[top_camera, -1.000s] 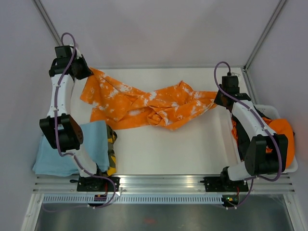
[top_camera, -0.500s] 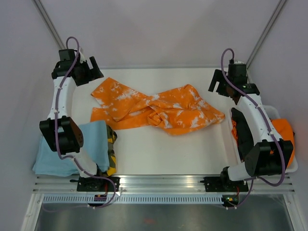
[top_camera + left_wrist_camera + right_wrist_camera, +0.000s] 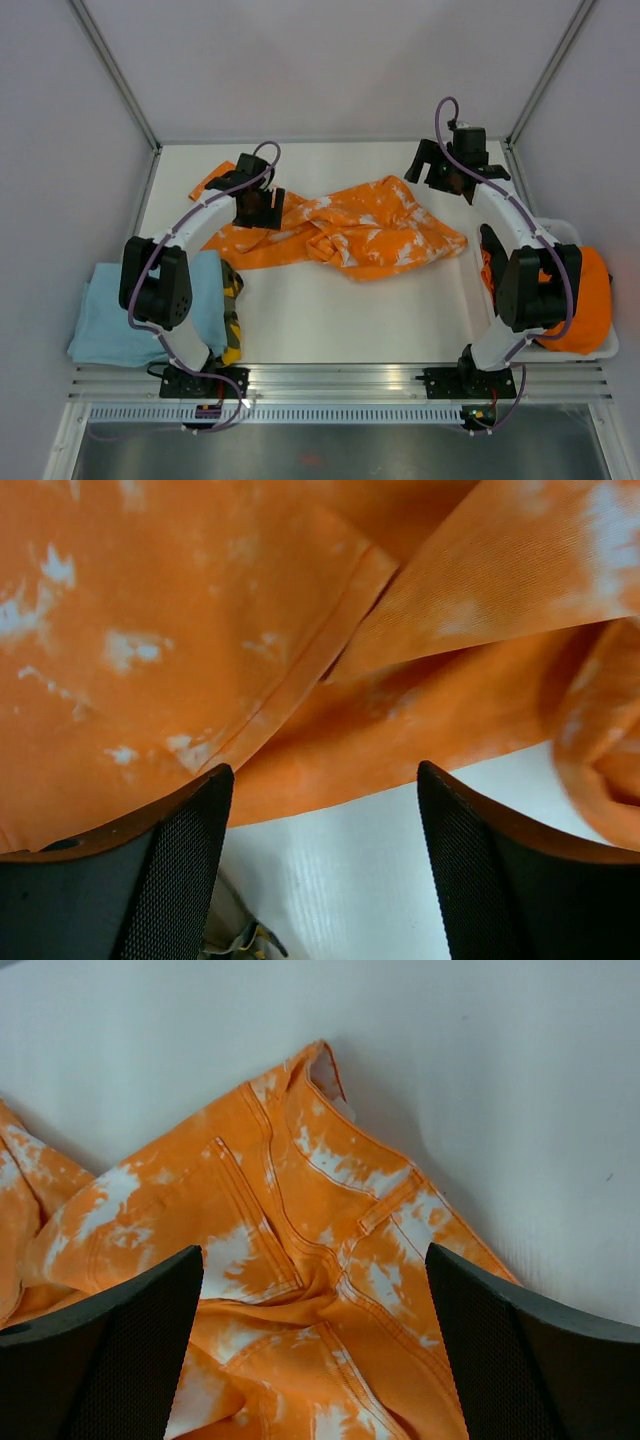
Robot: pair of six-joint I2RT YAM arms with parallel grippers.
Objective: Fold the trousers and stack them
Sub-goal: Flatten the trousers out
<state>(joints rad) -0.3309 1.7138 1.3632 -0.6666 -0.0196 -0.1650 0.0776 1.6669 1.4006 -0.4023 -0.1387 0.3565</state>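
Note:
The robot's right gripper needs to next go to the back corner of the trousers' waist point(image 3: 395, 181) point(image 3: 326, 1092), at the end farthest from the white tray, and close there.
The trousers point(image 3: 380, 225), bright orange with white blotches, lie crumpled and twisted across the middle of the white table point(image 3: 350, 310), the waist end to the right. My left gripper point(image 3: 260, 210) hovers open over their left leg. In the left wrist view the trousers point(image 3: 200, 630) fill the top, and the left gripper point(image 3: 325, 772) is over their near edge with nothing between its fingers. My right gripper point(image 3: 420, 165) hangs open above the back right of the waist. In the right wrist view the right gripper point(image 3: 315, 1255) frames the trousers point(image 3: 300, 1210), their seams and belt loop showing.
A folded light blue cloth point(image 3: 140, 310) lies at the near left with a camouflage-patterned garment point(image 3: 232, 300) beside it. A white tray point(image 3: 610, 345) at the right holds a plain orange garment point(image 3: 590, 290). Walls and frame posts enclose the table.
Both grippers opened and let go of the trousers' ends, which fell slack onto the table. The left arm swung right over the left leg; the right gripper rose and moved back and left.

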